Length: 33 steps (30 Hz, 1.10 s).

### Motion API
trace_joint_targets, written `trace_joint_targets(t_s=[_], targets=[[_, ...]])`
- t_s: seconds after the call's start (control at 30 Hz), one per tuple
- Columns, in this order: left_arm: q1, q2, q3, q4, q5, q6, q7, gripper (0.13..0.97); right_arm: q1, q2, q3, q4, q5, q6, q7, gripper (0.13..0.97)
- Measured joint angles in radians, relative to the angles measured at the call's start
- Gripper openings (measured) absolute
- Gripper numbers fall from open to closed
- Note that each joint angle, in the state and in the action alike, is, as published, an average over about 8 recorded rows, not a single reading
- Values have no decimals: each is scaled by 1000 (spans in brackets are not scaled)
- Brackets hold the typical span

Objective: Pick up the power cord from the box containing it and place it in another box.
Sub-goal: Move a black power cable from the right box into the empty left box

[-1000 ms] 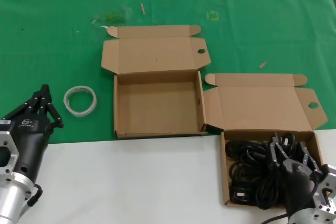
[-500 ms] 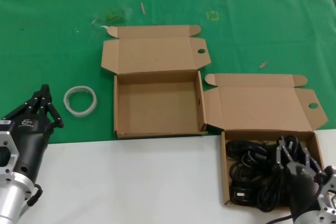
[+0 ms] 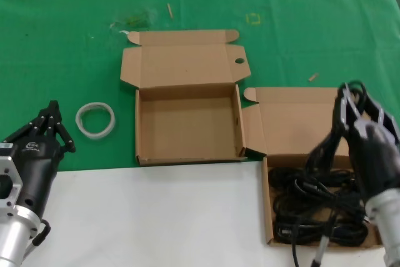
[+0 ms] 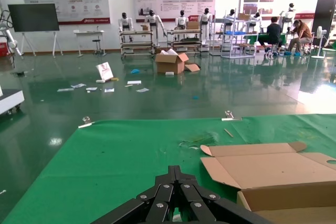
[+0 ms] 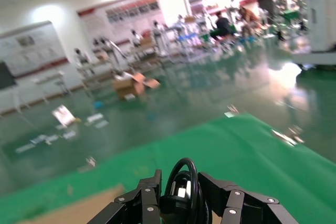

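My right gripper is going to lay the power cord down across the middle of the empty box (image 3: pixel 185 114), with the cord's top reaching the lid.
My right gripper (image 3: pixel 356 101) is shut on the power cord (image 3: pixel 322 148) and holds it up over the open lid of the box containing it (image 3: pixel 294 123), the right-hand cardboard box with the slanted side flap. The cord's loops trail down into that box. In the right wrist view the gripper (image 5: pixel 181 182) clamps the cord's plug (image 5: pixel 176 203) and one loop. Another box (image 3: pixel 187 126), open with nothing inside, lies to the left on the green cloth; its lid shows in the left wrist view (image 4: pixel 273 169). My left gripper (image 3: pixel 53 115) is parked shut at the lower left, also seen in its wrist view (image 4: pixel 176 171).
A mass of black cables (image 3: pixel 312 207) fills the right box. A white ring (image 3: pixel 95 119) lies on the green cloth (image 3: pixel 62 42) between my left gripper and the left box. White table surface (image 3: pixel 156 217) runs along the front.
My right gripper has risen out of the right box, lifting the power cord with it. The left arm has not moved.
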Motion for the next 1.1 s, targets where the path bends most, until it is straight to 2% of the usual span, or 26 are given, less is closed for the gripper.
trace_joint_targets(t_s=[0.13,0.23,0.5,0.6,0.8,0.97,1.1], targets=[[0,0,0,0,0,0,0,140,92,30,-33,-8,71,-32,-36,273],[0,0,0,0,0,0,0,140,187,13,-45,-79,87,-98,-43,272],[0,0,0,0,0,0,0,140,437,-118,-61,-426,112,-267,-23,268],[0,0,0,0,0,0,0,140,507,-171,-51,-557,150,-320,-53,266],[0,0,0,0,0,0,0,140,644,-241,-74,-825,357,-422,-208,264],[0,0,0,0,0,0,0,140,749,-259,-158,-1023,574,-498,-336,262],[0,0,0,0,0,0,0,140,804,-264,-243,-1117,696,-525,-390,260]])
